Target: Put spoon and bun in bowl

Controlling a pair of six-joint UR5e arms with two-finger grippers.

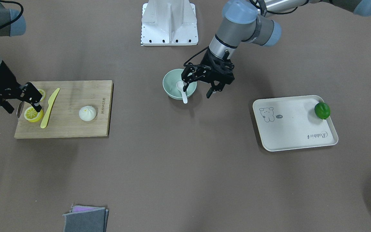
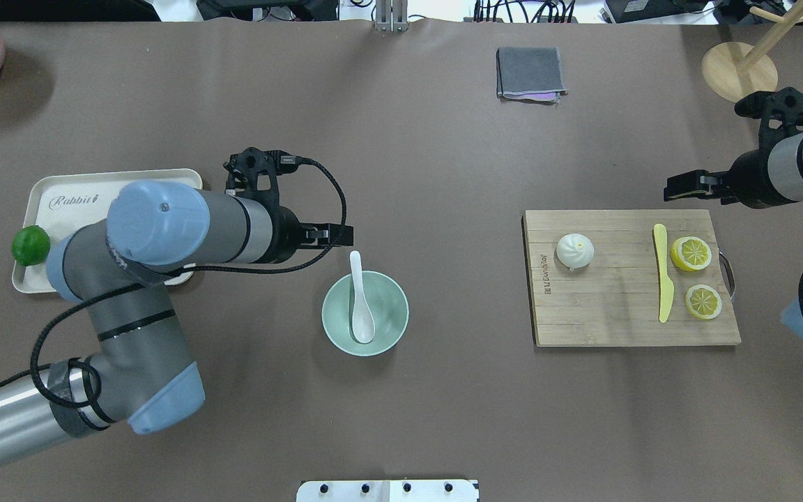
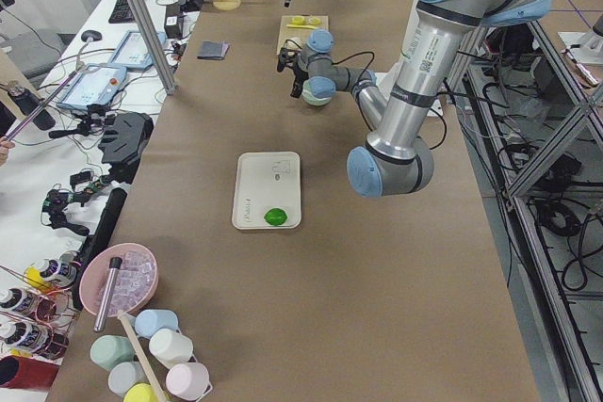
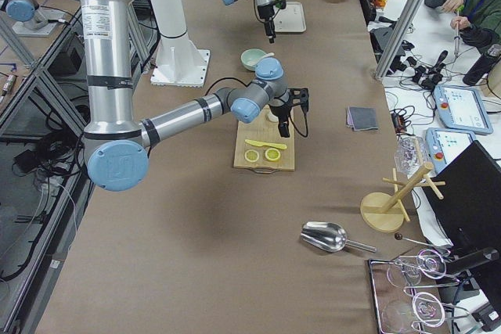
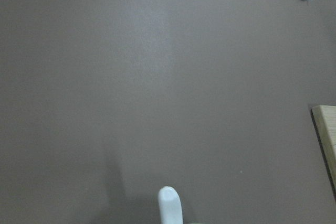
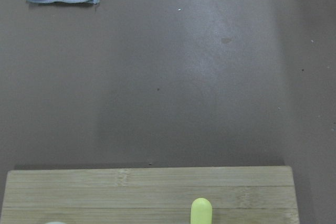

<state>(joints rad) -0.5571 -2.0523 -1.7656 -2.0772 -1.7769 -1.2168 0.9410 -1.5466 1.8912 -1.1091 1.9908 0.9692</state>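
Note:
I need to next move my right gripper across the bamboo board, and there I need to close it on the top (image 1: 87,110) of the white bun.
The white spoon (image 1: 182,91) lies in the mint-green bowl (image 1: 171,94), scoop down, with its handle out over the rim; both show in the overhead view, the spoon (image 2: 360,307) and the bowl (image 2: 391,328). The handle tip shows in the left wrist view (image 5: 170,205). My left gripper (image 1: 198,88) is open and empty, just above the bowl beside the spoon handle. The white bun (image 1: 87,113) (image 2: 575,251) sits on the bamboo board (image 1: 76,96). My right gripper (image 1: 24,108) is open and empty over the board's lemon end, away from the bun.
A yellow knife (image 1: 50,108) and two lemon slices (image 2: 691,253) lie on the board. A cream tray (image 1: 295,129) holds a green lime (image 1: 322,110). A folded grey cloth (image 1: 85,219) lies near the table's front edge. The robot base (image 1: 169,22) stands behind the bowl.

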